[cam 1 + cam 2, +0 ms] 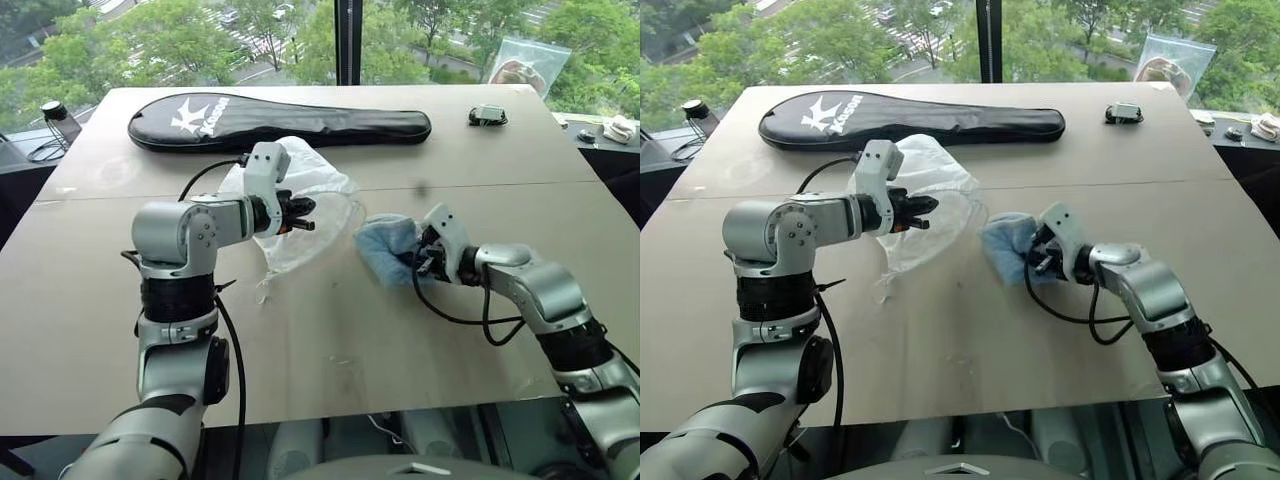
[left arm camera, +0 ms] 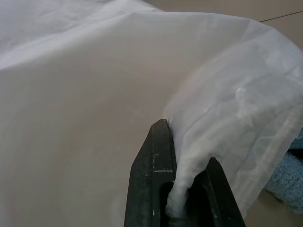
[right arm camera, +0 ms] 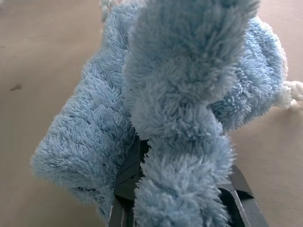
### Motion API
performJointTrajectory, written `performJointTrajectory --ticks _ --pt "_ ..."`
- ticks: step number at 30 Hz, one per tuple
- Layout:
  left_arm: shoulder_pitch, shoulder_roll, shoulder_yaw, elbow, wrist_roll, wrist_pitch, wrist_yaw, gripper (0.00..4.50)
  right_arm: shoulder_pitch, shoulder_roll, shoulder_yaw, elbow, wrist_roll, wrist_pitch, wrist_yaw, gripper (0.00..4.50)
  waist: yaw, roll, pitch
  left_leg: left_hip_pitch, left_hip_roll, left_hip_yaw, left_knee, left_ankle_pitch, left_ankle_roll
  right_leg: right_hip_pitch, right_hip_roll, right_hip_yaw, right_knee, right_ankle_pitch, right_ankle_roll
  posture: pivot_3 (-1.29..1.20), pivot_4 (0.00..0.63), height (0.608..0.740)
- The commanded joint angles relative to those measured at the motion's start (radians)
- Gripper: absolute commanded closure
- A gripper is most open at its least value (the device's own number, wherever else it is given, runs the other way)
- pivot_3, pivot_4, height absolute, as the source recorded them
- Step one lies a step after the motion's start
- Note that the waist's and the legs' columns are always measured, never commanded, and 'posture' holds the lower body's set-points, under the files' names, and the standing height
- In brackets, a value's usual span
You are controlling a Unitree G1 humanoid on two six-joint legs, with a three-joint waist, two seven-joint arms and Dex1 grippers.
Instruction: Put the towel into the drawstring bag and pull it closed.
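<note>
The drawstring bag's rim sags toward the towel while my left gripper pinches a fold behind it, so next I open and take the bag rim's edge [image 2: 272, 163].
The drawstring bag [image 1: 325, 190], a thin white see-through pouch, lies at the table's middle with its mouth turned to the right. My left gripper [image 1: 300, 211] is shut on the bag's rim and holds that edge up off the table; the left wrist view shows white fabric [image 2: 222, 109] bunched between the two black fingers [image 2: 154, 175]. The towel [image 1: 385, 245], small, light blue and fluffy, sits just right of the bag's mouth. My right gripper [image 1: 422, 258] is shut on the towel, and a fold of it [image 3: 180, 94] runs up between the fingers [image 3: 127, 177].
A long black racket cover [image 1: 280, 120] lies across the back of the table. A small black object [image 1: 487, 116] and a clear plastic zip bag [image 1: 525, 65] are at the back right. A dark-capped bottle [image 1: 58, 120] stands at the back left.
</note>
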Motion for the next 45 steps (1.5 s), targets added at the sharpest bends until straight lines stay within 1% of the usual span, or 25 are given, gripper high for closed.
performJointTrajectory --ticks 1,3,5,7,9,13,15,17,22,25,27,30,33,36,38,41,45 --pt "-0.041 -0.006 0.003 0.012 -0.009 -0.037 -0.004 4.50 0.085 0.025 -0.139 -0.201 0.200 0.011 0.082 4.38 0.003 0.000 0.001 -0.001 0.000 0.000 0.000 0.000 0.000 -0.001 0.000 0.000 0.000 0.000 0.000 0.00 0.150 0.740" --pt "-0.050 -0.008 -0.016 0.026 -0.007 -0.051 -0.010 4.50 0.128 -0.005 -0.172 -0.306 0.277 0.050 0.117 4.38 0.005 0.001 0.001 -0.007 -0.001 0.000 0.000 0.000 0.000 -0.006 -0.001 0.000 0.000 0.000 0.000 0.00 0.150 0.740" --pt "-0.052 0.002 -0.050 0.030 -0.002 -0.071 -0.024 4.50 0.152 -0.041 -0.148 -0.374 0.289 0.057 0.136 4.38 0.007 0.002 0.002 -0.014 -0.001 -0.001 0.003 0.000 0.000 -0.011 -0.002 -0.001 0.000 0.000 0.000 0.00 0.150 0.740" --pt "-0.047 0.019 -0.093 0.029 0.003 -0.091 -0.045 4.50 0.128 -0.027 -0.109 -0.375 0.269 0.043 0.108 4.38 0.006 0.001 0.001 -0.016 -0.001 -0.002 0.004 0.000 0.000 -0.012 -0.003 -0.002 -0.001 0.000 0.000 0.00 0.150 0.740" --pt "-0.042 0.036 -0.119 0.031 -0.005 -0.105 -0.075 4.50 0.073 0.010 -0.057 -0.318 0.213 0.033 0.054 4.38 0.001 0.002 0.002 -0.015 -0.001 -0.002 0.004 0.000 0.000 -0.012 -0.002 -0.003 0.000 0.000 0.000 0.00 0.150 0.740" --pt "-0.049 0.058 -0.150 0.018 -0.018 -0.121 -0.118 4.50 -0.054 0.089 0.060 -0.134 0.059 0.006 -0.043 4.38 0.000 0.002 0.002 -0.013 -0.001 -0.002 0.004 0.000 0.000 -0.012 -0.001 -0.002 0.004 0.000 0.000 0.00 0.150 0.740" --pt "-0.044 0.069 -0.168 -0.004 -0.025 -0.125 -0.137 4.50 -0.107 0.167 0.070 -0.028 0.023 0.017 -0.108 4.38 0.000 0.002 0.002 -0.013 -0.001 -0.001 0.004 0.000 0.000 -0.013 -0.001 -0.001 0.004 0.000 0.000 0.00 0.150 0.740" --pt "-0.029 0.087 -0.191 -0.032 -0.026 -0.132 -0.155 4.50 -0.135 0.216 0.069 0.031 -0.002 0.016 -0.137 4.38 0.004 0.003 0.002 -0.013 -0.001 -0.001 0.004 0.001 -0.001 -0.013 -0.001 -0.001 0.005 0.000 0.000 0.00 0.150 0.740" --pt "0.038 0.134 -0.226 -0.107 -0.024 -0.134 -0.181 4.50 -0.148 0.306 0.014 0.092 -0.031 0.036 -0.239 4.39 0.005 0.003 0.002 -0.019 -0.001 0.000 0.004 0.003 -0.005 -0.017 -0.003 -0.001 0.003 0.000 0.000 0.00 0.150 0.740" --pt "0.054 0.146 -0.201 -0.129 -0.051 -0.092 -0.195 4.50 -0.142 0.378 -0.089 0.115 0.015 0.067 -0.300 4.39 0.006 0.003 0.002 -0.019 -0.001 -0.001 0.004 0.003 -0.004 -0.017 -0.003 -0.001 0.003 0.000 0.000 0.00 0.150 0.740" --pt "0.057 0.157 -0.176 -0.132 -0.079 -0.059 -0.210 4.50 -0.143 0.416 -0.163 0.128 0.047 0.087 -0.331 4.39 0.006 0.003 0.002 -0.018 -0.001 -0.001 0.004 0.001 -0.001 -0.017 -0.003 -0.002 0.004 0.000 0.000 0.00 0.150 0.740" --pt "0.046 0.180 -0.138 -0.121 -0.124 -0.014 -0.237 4.50 -0.144 0.431 -0.220 0.129 0.076 0.107 -0.339 4.39 0.004 0.003 0.002 -0.017 -0.001 -0.001 0.004 0.001 -0.001 -0.017 -0.003 -0.002 0.006 0.000 0.000 0.00 0.150 0.740" --pt "0.029 0.196 -0.106 -0.107 -0.148 -0.013 -0.253 4.50 -0.135 0.424 -0.228 0.106 0.093 0.126 -0.327 4.39 0.001 0.003 0.003 -0.017 -0.002 -0.001 0.004 0.001 -0.001 -0.017 -0.003 -0.002 0.006 0.000 0.000 0.00 0.150 0.740" --pt "0.018 0.175 -0.068 -0.083 -0.136 -0.167 -0.264 4.50 -0.122 0.408 -0.210 0.072 0.105 0.143 -0.306 4.39 0.001 0.003 0.003 -0.017 -0.002 -0.001 0.004 0.001 -0.001 -0.018 -0.002 -0.002 0.006 0.000 0.000 0.00 0.150 0.740" --pt "0.002 0.179 -0.097 -0.080 -0.112 -0.199 -0.253 4.50 -0.121 0.416 -0.205 0.055 0.122 0.160 -0.298 4.39 0.002 0.003 0.003 -0.017 -0.001 -0.001 0.004 0.001 -0.001 -0.018 -0.002 -0.002 0.006 0.000 0.000 0.00 0.150 0.740" --pt "-0.017 0.144 -0.081 -0.081 -0.153 -0.152 -0.242 4.50 -0.130 0.452 -0.202 0.044 0.153 0.179 -0.298 4.39 0.002 0.003 0.003 -0.017 -0.002 0.000 0.004 0.001 -0.001 -0.018 -0.002 -0.001 0.006 0.000 0.000 0.00 0.150 0.740" --pt "-0.003 0.111 -0.065 -0.104 -0.200 -0.069 -0.229 4.50 -0.165 0.557 -0.239 0.112 0.191 0.140 -0.316 4.39 -0.003 0.003 0.003 -0.017 -0.001 0.000 0.004 0.001 -0.001 -0.018 -0.002 -0.001 0.007 0.000 0.000 0.00 0.150 0.740"
